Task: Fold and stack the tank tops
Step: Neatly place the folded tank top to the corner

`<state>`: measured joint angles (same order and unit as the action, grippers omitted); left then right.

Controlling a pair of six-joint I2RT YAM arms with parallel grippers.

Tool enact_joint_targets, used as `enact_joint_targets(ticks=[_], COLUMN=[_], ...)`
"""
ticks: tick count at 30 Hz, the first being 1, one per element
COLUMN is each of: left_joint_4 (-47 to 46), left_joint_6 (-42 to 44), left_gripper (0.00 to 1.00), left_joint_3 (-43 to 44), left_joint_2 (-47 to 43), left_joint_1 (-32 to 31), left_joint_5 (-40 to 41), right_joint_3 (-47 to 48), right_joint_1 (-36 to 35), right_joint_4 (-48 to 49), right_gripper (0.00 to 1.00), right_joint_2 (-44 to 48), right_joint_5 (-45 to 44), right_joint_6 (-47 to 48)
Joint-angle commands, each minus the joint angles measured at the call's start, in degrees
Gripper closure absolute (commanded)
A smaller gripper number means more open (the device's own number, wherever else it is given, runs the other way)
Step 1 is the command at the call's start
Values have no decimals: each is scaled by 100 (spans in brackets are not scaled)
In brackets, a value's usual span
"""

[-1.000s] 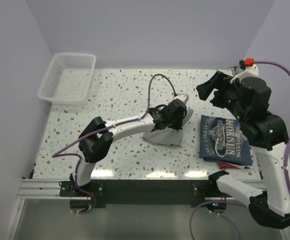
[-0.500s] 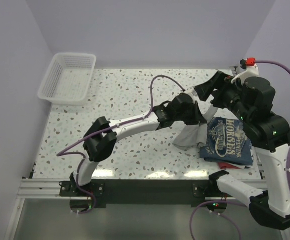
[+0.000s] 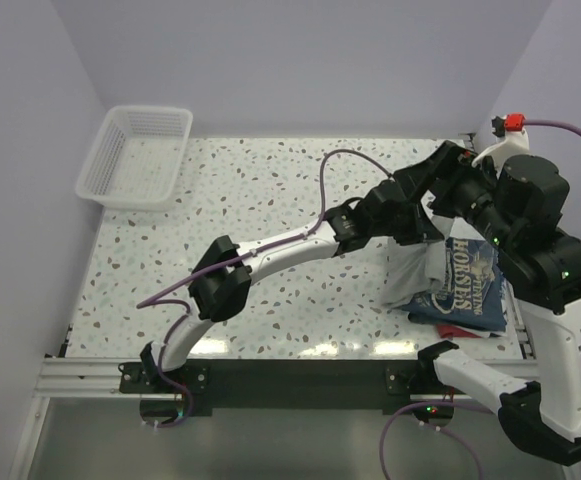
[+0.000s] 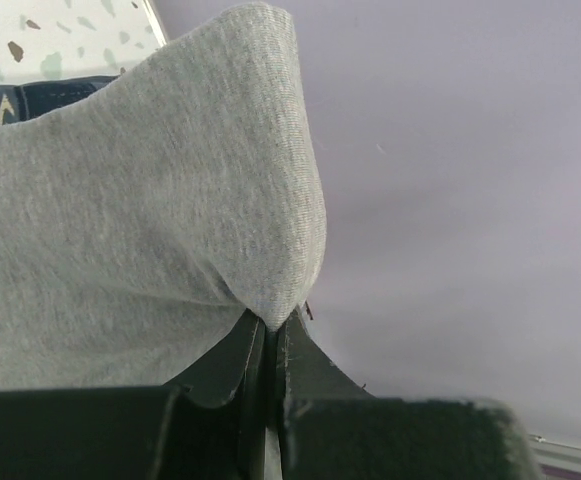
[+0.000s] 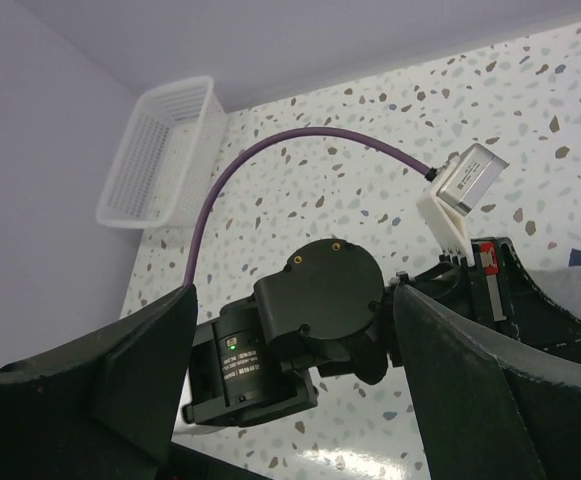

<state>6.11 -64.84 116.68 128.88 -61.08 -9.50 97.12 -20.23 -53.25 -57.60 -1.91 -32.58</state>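
Observation:
Next, the left gripper releases the grey tank top over the white lettering of the folded navy tank top [image 3: 459, 290].
In the top view, the folded grey tank top [image 3: 408, 276] hangs from my left gripper [image 3: 422, 232], which is shut on its upper edge. Its lower part drapes over the left edge of the folded navy tank top [image 3: 472, 290] with white lettering. A bit of the red tank top [image 3: 460, 330] pokes out under the navy one. The left wrist view shows the grey tank top [image 4: 140, 230] pinched in my left gripper [image 4: 270, 325]. My right gripper [image 3: 432, 180] hovers open just behind the left wrist, holding nothing. In the right wrist view, my right gripper [image 5: 292, 300] frames the left arm's wrist [image 5: 320, 300].
A white mesh basket [image 3: 135, 155] stands at the back left corner, also visible in the right wrist view as the basket [image 5: 165, 150]. The left arm's purple cable [image 3: 340, 165] loops above the table. The table's right edge lies just beyond the navy top.
The left arm has swung right, carrying the grey tank top from the table's middle to the navy one's left edge. My right gripper shifted slightly right and stayed open.

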Motion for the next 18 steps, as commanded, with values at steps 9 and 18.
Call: enact_joint_targets(ticks=[9,18], left_joint_4=[-356,-787], left_joint_6=[-12,68], left_gripper=[100,100], left_joint_3=[-145,-1034], left_joint_2=[-469,-1111], left_joint_1=[-45,87], left_joint_5=[-202,-359], right_joint_3=[369,272], right_joint_1=[-16,-7], right_joint_4=[-132,-63], right_gripper=[18,18], right_joint_2=[144,171], right_joint_5=[182,182], right_joint_6=[-29,-91])
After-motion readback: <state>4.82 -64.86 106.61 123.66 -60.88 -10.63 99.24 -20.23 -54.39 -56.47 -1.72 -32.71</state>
